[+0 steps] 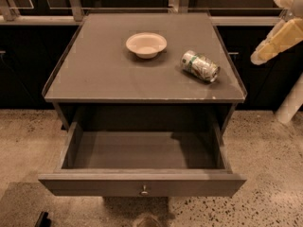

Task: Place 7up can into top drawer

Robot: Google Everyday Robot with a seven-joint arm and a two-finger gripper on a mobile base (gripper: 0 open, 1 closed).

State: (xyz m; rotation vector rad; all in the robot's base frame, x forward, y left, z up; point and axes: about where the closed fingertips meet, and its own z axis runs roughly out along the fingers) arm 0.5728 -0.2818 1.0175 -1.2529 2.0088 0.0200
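My gripper is going to close on the near end (pixel 209 73) of the 7up can, the end farther from the bowl.
The 7up can (pixel 200 66) lies on its side on the right part of the cabinet top, green and white with silvery ends. The top drawer (pixel 142 183) is pulled out below the cabinet top and nothing lies in it; its small round knob (pixel 144 190) is at the front centre. My gripper (pixel 274 40) shows as a cream-coloured shape at the right edge of the view, up and to the right of the can and apart from it. It holds nothing that I can see.
A shallow cream-white bowl (pixel 146 44) stands on the cabinet top (pixel 104 74), left of the can. Low raised rims run along the top's sides. Dark cabinets line the back wall. A white post (pixel 289 103) stands on the speckled floor at right.
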